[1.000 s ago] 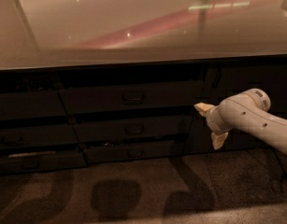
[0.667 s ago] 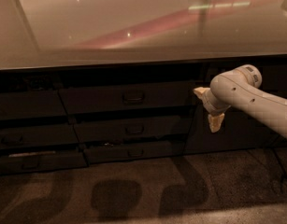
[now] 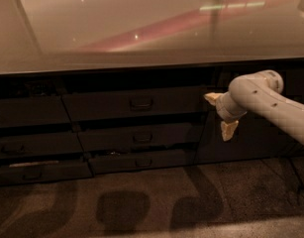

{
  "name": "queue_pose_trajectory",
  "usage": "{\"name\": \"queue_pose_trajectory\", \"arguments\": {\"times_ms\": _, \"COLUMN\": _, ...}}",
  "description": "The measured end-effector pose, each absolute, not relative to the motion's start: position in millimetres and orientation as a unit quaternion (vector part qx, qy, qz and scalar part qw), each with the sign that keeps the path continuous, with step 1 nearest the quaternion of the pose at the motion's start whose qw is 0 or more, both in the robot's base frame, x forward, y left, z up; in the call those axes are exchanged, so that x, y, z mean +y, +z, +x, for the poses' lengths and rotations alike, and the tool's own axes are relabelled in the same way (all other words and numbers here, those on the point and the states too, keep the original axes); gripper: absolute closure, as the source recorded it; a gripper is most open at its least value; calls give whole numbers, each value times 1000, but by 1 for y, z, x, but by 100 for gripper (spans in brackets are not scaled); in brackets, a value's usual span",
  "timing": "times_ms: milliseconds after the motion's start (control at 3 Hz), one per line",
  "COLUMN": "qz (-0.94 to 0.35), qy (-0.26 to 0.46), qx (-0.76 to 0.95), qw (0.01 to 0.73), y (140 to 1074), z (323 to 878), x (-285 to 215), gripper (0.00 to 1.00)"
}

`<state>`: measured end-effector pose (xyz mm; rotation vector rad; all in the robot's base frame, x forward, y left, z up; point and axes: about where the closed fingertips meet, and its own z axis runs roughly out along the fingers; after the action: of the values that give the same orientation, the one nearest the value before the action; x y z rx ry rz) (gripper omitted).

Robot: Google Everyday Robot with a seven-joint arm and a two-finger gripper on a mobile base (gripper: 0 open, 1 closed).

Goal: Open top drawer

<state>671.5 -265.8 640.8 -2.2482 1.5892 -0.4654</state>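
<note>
The robot's gripper will close on the top drawer's upper corner (image 3: 198,92), at the end next to the dark cabinet panel.
The top drawer (image 3: 134,104) is a wide dark grey front under the countertop, with a small loop handle (image 3: 140,102) at its centre. It looks shut. My gripper (image 3: 220,114) hangs on a white arm coming in from the right. It is level with the top drawer's right end, to the right of the handle and apart from it. Its two pale fingers (image 3: 228,129) are spread apart with nothing between them.
A glossy beige countertop (image 3: 141,29) overhangs the drawers. Two shallower drawer fronts (image 3: 141,138) sit below the top drawer, and another column of drawers (image 3: 32,143) stands at the left. A dark cabinet panel (image 3: 250,133) lies behind the arm. Speckled floor (image 3: 151,202) is in front.
My gripper has moved up and a little to the left, from the level of the lower drawers to the level of the top drawer. The drawers have not moved.
</note>
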Motion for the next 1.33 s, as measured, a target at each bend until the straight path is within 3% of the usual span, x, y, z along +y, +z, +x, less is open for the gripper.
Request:
{"name": "queue_pose_trajectory", "arguments": {"times_ms": 333, "qz": -789, "qy": -96, "qx": 559, "qw": 234, "y": 637, "z": 669, "x": -270, "gripper": 0}}
{"name": "queue_pose_trajectory", "arguments": {"times_ms": 1333, "qz": -788, "qy": -94, "qx": 554, "qw": 251, "y": 655, "z": 690, "x": -267, "gripper": 0}}
